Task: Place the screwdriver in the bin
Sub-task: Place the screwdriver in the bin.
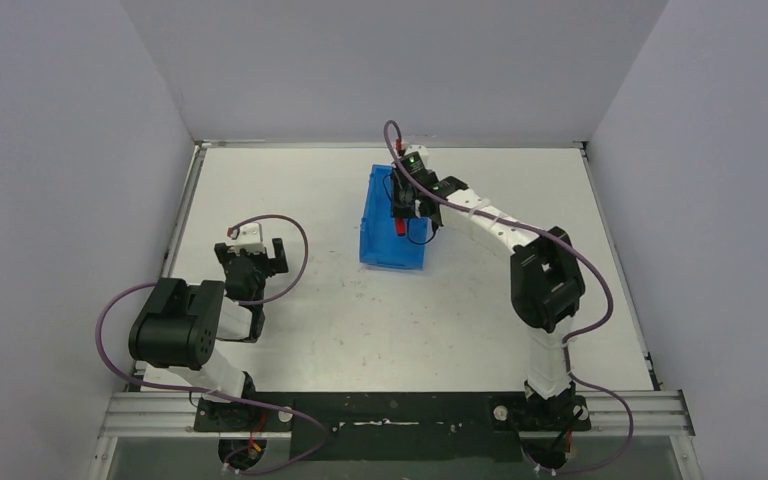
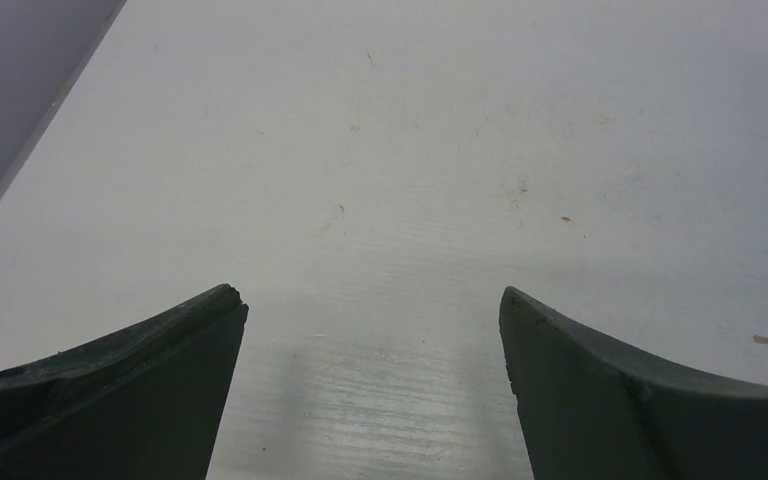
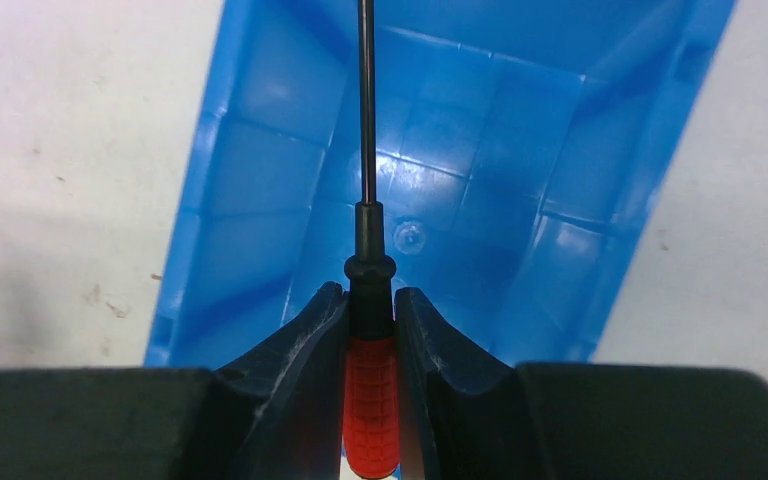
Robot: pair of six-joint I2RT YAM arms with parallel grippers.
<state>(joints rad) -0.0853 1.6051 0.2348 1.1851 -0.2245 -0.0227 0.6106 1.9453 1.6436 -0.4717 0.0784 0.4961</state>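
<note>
I should use my right gripper to lay the screwdriver down on the bottom of the bin, beside the bin's long side [image 1: 377, 221] [image 3: 334, 239] nearest my left gripper. The screwdriver now hangs over the bin's inside.
The blue translucent bin [image 1: 380, 235] stands mid-table at the back. My right gripper [image 1: 401, 208] hangs over it, shut on the screwdriver [image 1: 400, 225]. In the right wrist view the red handle [image 3: 371, 400] is clamped between the fingers [image 3: 300, 350], and the thin dark shaft [image 3: 365, 100] runs roughly level over the bin [image 3: 260, 170], whose floor lies below it. My right gripper [image 3: 371, 300] is above the bin's inside. My left gripper [image 1: 268, 255] sits low at the left, open and empty. In the left wrist view it [image 2: 372, 310] shows only bare table between its fingers.
Grey walls [image 1: 80, 150] close the table on three sides. A metal rail [image 1: 400, 410] runs along the near edge by the arm bases. Purple cables [image 1: 290, 240] loop beside both arms.
</note>
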